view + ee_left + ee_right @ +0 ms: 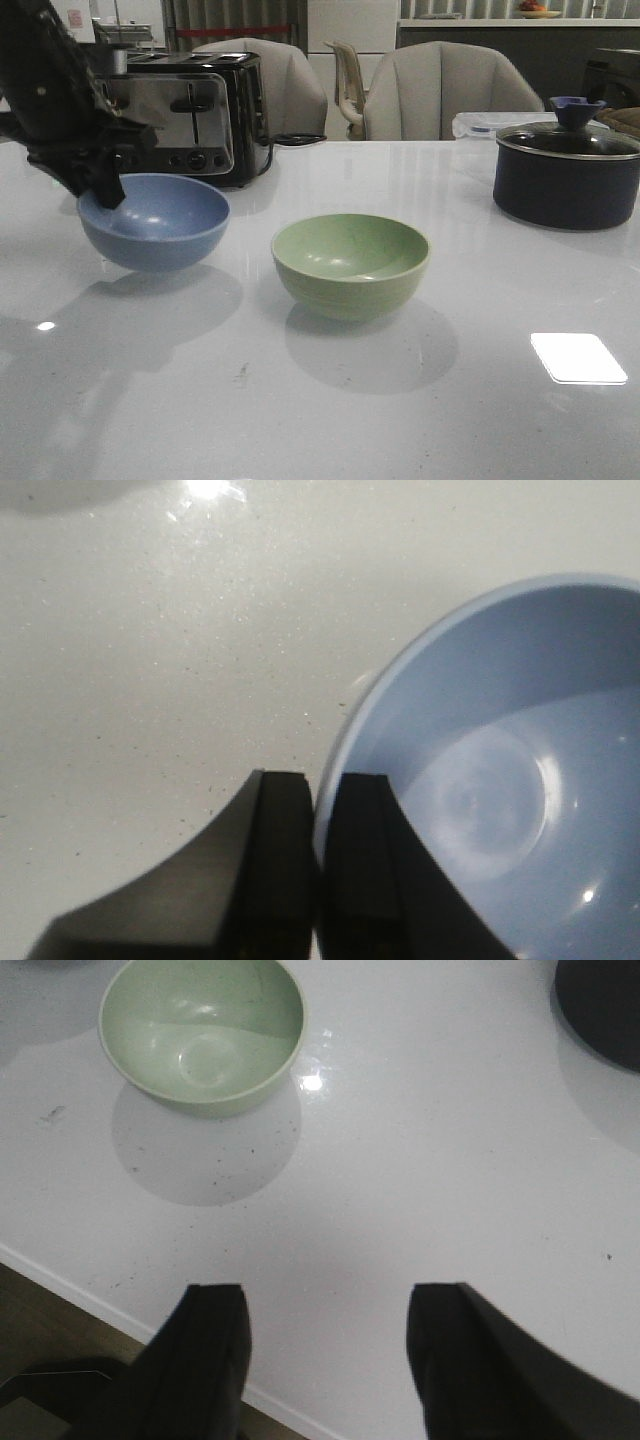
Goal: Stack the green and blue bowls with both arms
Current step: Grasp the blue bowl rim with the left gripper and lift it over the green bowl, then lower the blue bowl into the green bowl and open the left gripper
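Observation:
My left gripper needs to carry the blue bowl that it holds over to the green bowl (342, 229) at the centre of the white table before it releases it, so that it rests inside the green bowl.
The blue bowl (155, 220) hangs a little above the white table (320, 420) at the left, its shadow below it. My left gripper (105, 190) is shut on its left rim, one finger inside and one outside, as the left wrist view shows (318, 800) with the blue bowl (500, 780). The green bowl (351, 265) stands upright on the table at the centre; it also shows in the right wrist view (202, 1032). My right gripper (328, 1305) is open and empty over the table's near edge, apart from the green bowl. It is out of the front view.
A black and steel toaster (190, 115) stands behind the blue bowl. A dark navy pot with a lid (567, 170) stands at the back right, its edge in the right wrist view (605, 1005). Chairs (440, 95) stand beyond the table.

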{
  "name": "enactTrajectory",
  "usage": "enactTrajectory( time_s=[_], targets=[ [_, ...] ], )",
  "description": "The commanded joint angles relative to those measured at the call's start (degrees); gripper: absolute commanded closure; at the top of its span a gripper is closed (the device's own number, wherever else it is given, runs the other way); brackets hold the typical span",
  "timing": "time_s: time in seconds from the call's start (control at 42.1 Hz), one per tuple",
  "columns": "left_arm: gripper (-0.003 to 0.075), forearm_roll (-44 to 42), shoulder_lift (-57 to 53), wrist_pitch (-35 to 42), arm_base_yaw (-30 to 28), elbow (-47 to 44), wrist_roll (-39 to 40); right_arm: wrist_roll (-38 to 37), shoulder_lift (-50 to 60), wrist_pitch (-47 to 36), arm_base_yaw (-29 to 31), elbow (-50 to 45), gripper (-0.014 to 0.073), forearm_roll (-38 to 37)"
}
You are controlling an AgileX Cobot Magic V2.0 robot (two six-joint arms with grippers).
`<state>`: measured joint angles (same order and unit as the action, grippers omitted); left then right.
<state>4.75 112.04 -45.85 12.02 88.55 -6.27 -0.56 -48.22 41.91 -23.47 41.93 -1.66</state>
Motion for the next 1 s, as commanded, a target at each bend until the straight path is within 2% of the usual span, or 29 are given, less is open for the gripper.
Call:
enactTrajectory(
  time_s=[0.0, 0.214, 0.665, 0.902, 0.973],
  targets=[
    [0.0619, 1.11, -6.38, -1.80, 0.44, 4.74, 0.17, 0.56, 0.27, -3.47, 0.04, 1.57, 0.0121, -0.63],
    [0.0619, 8.39, -8.96, -7.04, 2.86, 10.65, 0.17, 0.56, 0.27, -3.47, 0.04, 1.57, 0.0121, -0.63],
    [0.0619, 8.26, -3.86, -3.70, 18.17, 10.97, 0.17, 0.56, 0.27, -3.47, 0.04, 1.57, 0.0121, -0.63],
    [0.0612, 7.56, 0.82, -0.75, 19.86, 10.97, 0.17, 0.56, 0.27, -3.47, 0.04, 1.57, 0.0121, -0.63],
    [0.0563, 7.27, 1.35, -0.36, 19.75, 10.97, 0.17, 0.56, 0.27, -3.47, 0.04, 1.57, 0.0121, -0.63]
  ],
)
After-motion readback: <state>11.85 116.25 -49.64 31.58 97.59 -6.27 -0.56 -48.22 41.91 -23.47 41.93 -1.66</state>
